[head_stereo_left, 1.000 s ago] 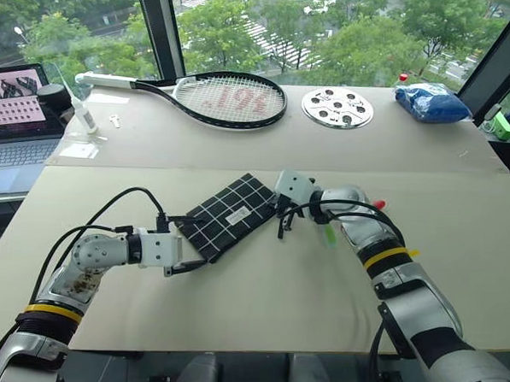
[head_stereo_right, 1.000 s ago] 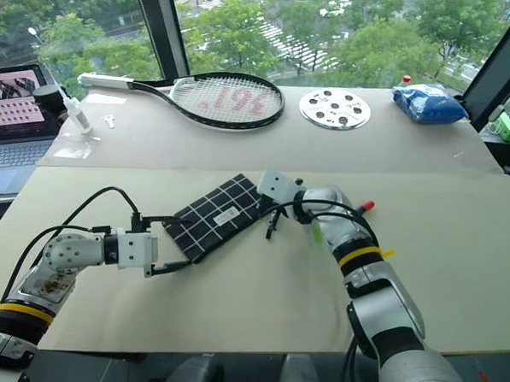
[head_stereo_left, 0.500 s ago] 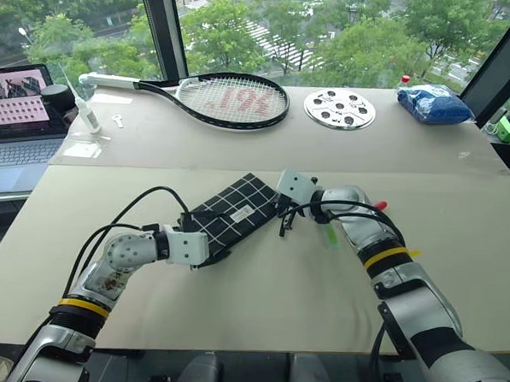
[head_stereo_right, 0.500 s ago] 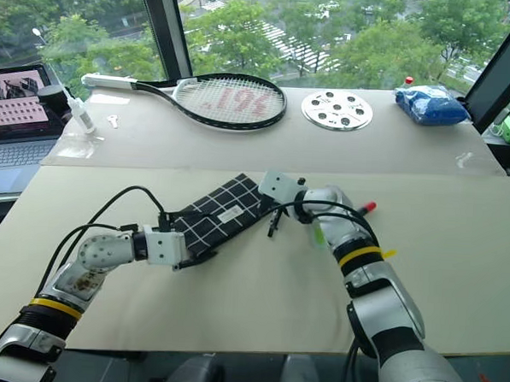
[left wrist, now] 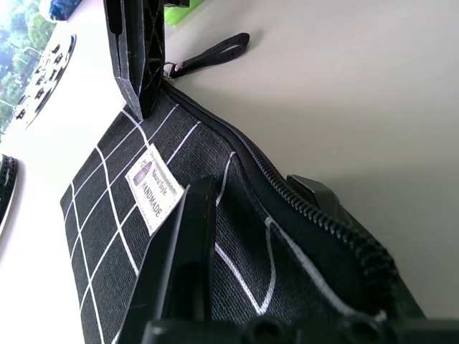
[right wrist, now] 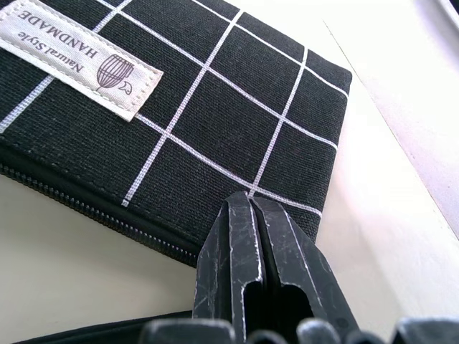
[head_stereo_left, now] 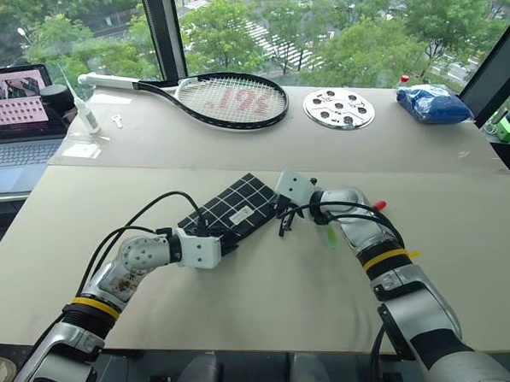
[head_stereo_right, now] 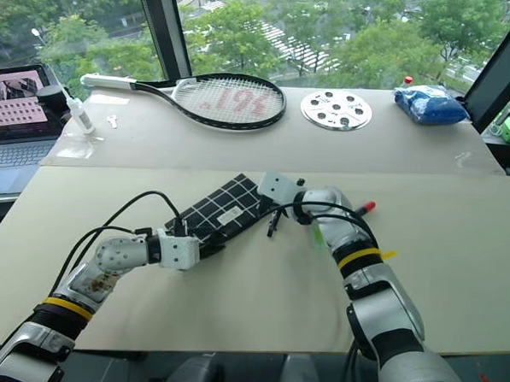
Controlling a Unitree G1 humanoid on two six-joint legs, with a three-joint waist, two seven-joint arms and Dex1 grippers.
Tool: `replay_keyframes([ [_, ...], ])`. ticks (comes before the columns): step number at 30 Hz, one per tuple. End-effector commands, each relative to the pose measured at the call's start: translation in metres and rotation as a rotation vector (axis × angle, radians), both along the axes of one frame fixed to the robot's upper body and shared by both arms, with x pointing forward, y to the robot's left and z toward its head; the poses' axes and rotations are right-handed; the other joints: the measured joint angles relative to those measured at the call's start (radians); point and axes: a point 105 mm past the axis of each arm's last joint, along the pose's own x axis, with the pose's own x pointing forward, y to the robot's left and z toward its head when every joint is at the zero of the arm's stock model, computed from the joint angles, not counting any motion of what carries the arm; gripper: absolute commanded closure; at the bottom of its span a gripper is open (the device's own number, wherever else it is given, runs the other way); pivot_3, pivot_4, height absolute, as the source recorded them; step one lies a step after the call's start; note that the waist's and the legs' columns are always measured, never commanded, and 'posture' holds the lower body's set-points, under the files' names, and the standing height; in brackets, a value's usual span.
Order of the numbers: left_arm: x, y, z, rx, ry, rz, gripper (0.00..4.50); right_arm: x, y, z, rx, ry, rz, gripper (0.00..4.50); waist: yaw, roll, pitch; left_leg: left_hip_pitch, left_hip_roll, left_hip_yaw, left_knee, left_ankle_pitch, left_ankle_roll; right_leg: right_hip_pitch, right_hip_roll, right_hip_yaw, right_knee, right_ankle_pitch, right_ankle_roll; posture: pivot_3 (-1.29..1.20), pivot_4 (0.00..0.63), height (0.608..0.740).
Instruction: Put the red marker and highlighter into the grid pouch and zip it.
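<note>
My right gripper is shut and only rests on top of the flat grid pouch's corner, so I need to open that gripper, turn the zipper up with my left gripper and take its strap (left wrist: 215, 56).
The grid pouch (head_stereo_left: 233, 209) lies flat and slanted at the table's middle, its white label up. My left gripper (head_stereo_left: 226, 240) is at the pouch's near left corner. In the left wrist view one of its fingers (left wrist: 188, 247) lies on the fabric and the other sits against the zipper edge, closing on that corner. At the far right corner, beside the black zipper strap (left wrist: 215, 51), my right gripper (right wrist: 247, 206) is shut with its tip on the pouch's edge. The highlighter (head_stereo_left: 330, 236) shows light green under my right forearm. The red marker (head_stereo_right: 367, 205) pokes out behind that arm.
A tennis racket (head_stereo_left: 230, 100), a round white disc with holes (head_stereo_left: 339, 107) and a blue bag (head_stereo_left: 431, 102) lie on the far table. A laptop (head_stereo_left: 15, 110) and a small bottle (head_stereo_left: 81, 107) stand at the far left.
My left gripper slid right along the table to the pouch's near corner, and its fingers narrowed onto it. The right arm and the pouch have stayed put.
</note>
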Motion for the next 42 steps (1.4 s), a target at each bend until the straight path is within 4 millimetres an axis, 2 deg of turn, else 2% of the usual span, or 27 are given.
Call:
replay_keyframes([
  [1, 0.001, -0.001, 0.002, 0.036, 0.0, -0.001, 2.62, -0.001, 0.002, -0.003, -0.006, 0.007, 0.001, 4.5, -0.001, 0.0, 0.0, 0.0, 0.0, 0.0, 0.0, 0.0, 0.0, 0.0, 0.0, 0.0, 0.0, 0.0, 0.0, 0.0, 0.15, 0.74],
  [2, 0.001, 0.0, 0.003, 0.037, 0.002, 0.004, 2.62, -0.001, 0.003, -0.003, -0.003, 0.008, 0.003, 4.5, -0.002, 0.0, 0.0, 0.0, 0.0, 0.0, 0.0, 0.0, 0.0, 0.0, 0.0, 0.0, 0.0, 0.0, 0.0, 0.0, 0.15, 0.74],
  [5, 0.002, 0.002, 0.006, 0.026, 0.003, 0.023, 3.34, -0.001, 0.004, -0.003, 0.001, 0.009, 0.004, 4.5, -0.003, 0.0, 0.0, 0.0, 0.0, 0.0, 0.0, 0.0, 0.0, 0.0, 0.0, 0.0, 0.0, 0.0, 0.0, 0.0, 0.15, 0.74],
  [8, 0.004, 0.004, 0.01, -0.006, 0.014, 0.053, 4.41, -0.001, 0.004, -0.003, -0.004, 0.01, 0.006, 4.5, -0.005, 0.0, 0.0, 0.0, 0.0, 0.0, 0.0, 0.0, 0.0, -0.001, 0.0, 0.0, 0.0, 0.0, 0.0, 0.0, 0.15, 0.74],
  [14, 0.009, 0.019, 0.021, -0.113, 0.049, 0.151, 4.46, 0.0, 0.005, 0.006, 0.093, 0.066, -0.013, 4.5, -0.011, 0.0, 0.0, 0.0, 0.0, 0.0, 0.0, 0.0, 0.0, -0.001, 0.0, 0.0, 0.0, 0.0, 0.0, 0.0, 0.15, 0.74],
  [16, 0.008, 0.025, 0.022, -0.141, 0.065, 0.173, 4.46, 0.003, 0.004, 0.018, 0.193, 0.081, -0.044, 4.5, -0.015, 0.0, 0.0, -0.001, 0.0, 0.0, 0.0, 0.0, 0.0, -0.002, 0.0, 0.0, 0.0, 0.0, 0.0, 0.0, 0.15, 0.74],
  [18, 0.007, 0.031, 0.024, -0.183, 0.082, 0.199, 4.5, 0.003, 0.003, 0.032, 0.292, 0.11, -0.052, 3.9, -0.02, 0.0, 0.0, -0.001, 0.0, 0.0, 0.0, 0.0, 0.0, -0.002, 0.0, 0.0, 0.0, 0.0, 0.0, 0.0, 0.15, 0.74],
  [19, 0.007, 0.033, 0.026, -0.205, 0.089, 0.209, 4.5, 0.004, 0.001, 0.037, 0.322, 0.115, -0.064, 3.85, -0.023, 0.0, 0.0, -0.001, 0.0, 0.0, -0.001, 0.0, 0.0, -0.003, 0.0, 0.0, 0.0, 0.0, 0.0, 0.0, 0.15, 0.74],
  [25, 0.007, 0.045, 0.033, -0.287, 0.123, 0.245, 4.5, 0.006, -0.014, 0.066, 0.49, 0.147, -0.126, 1.8, -0.024, 0.0, 0.0, -0.003, 0.0, 0.0, -0.001, 0.001, -0.002, -0.005, 0.0, 0.0, 0.0, 0.0, 0.0, 0.0, 0.15, 0.74],
  [26, 0.007, 0.046, 0.035, -0.31, 0.132, 0.243, 4.5, 0.005, -0.018, 0.073, 0.536, 0.171, -0.126, 1.35, -0.024, 0.0, 0.0, -0.003, 0.0, 0.0, -0.001, 0.001, -0.001, -0.005, 0.0, 0.0, 0.0, 0.0, 0.0, 0.0, 0.15, 0.74],
  [29, 0.008, 0.05, 0.044, -0.392, 0.15, 0.244, 4.5, -0.008, -0.032, 0.096, 0.656, 0.23, -0.084, 0.43, -0.022, 0.0, 0.0, -0.004, 0.0, 0.0, 0.0, 0.001, -0.001, -0.005, 0.0, 0.0, 0.0, 0.0, 0.0, 0.0, 0.15, 0.74],
  [33, 0.005, 0.052, 0.064, -0.556, 0.188, 0.218, 4.5, -0.033, -0.049, 0.117, 0.724, 0.263, -0.002, 0.43, -0.019, 0.0, 0.0, -0.006, 0.0, 0.0, 0.0, 0.0, 0.0, -0.006, -0.001, 0.0, 0.0, 0.0, 0.0, 0.0, 0.15, 0.74],
  [36, 0.003, 0.056, 0.074, -0.635, 0.213, 0.202, 4.5, -0.042, -0.053, 0.102, 0.66, 0.28, -0.046, 0.43, -0.019, 0.0, 0.0, -0.006, 0.0, 0.0, 0.0, -0.001, 0.001, -0.006, 0.0, 0.0, 0.0, 0.0, 0.0, 0.0, 0.15, 0.74],
  [37, 0.002, 0.056, 0.078, -0.658, 0.224, 0.193, 4.5, -0.043, -0.051, 0.091, 0.643, 0.3, -0.081, 0.43, -0.021, 0.0, 0.0, -0.006, 0.0, 0.0, 0.0, -0.001, 0.001, -0.006, 0.0, 0.0, 0.0, 0.0, 0.0, 0.0, 0.15, 0.74],
  [40, -0.001, 0.054, 0.083, -0.694, 0.251, 0.175, 4.5, -0.042, -0.044, 0.063, 0.587, 0.317, -0.165, 0.43, -0.024, 0.0, 0.0, -0.006, 0.0, 0.0, 0.0, -0.001, 0.001, -0.006, 0.0, 0.0, 0.0, 0.0, 0.0, 0.0, 0.15, 0.74],
  [42, -0.003, 0.053, 0.083, -0.695, 0.266, 0.165, 4.5, -0.038, -0.041, 0.053, 0.568, 0.306, -0.212, 0.43, -0.024, 0.0, 0.0, -0.006, 0.0, 0.0, 0.0, -0.001, 0.001, -0.006, 0.0, 0.0, 0.0, 0.0, 0.0, 0.0, 0.15, 0.74],
])
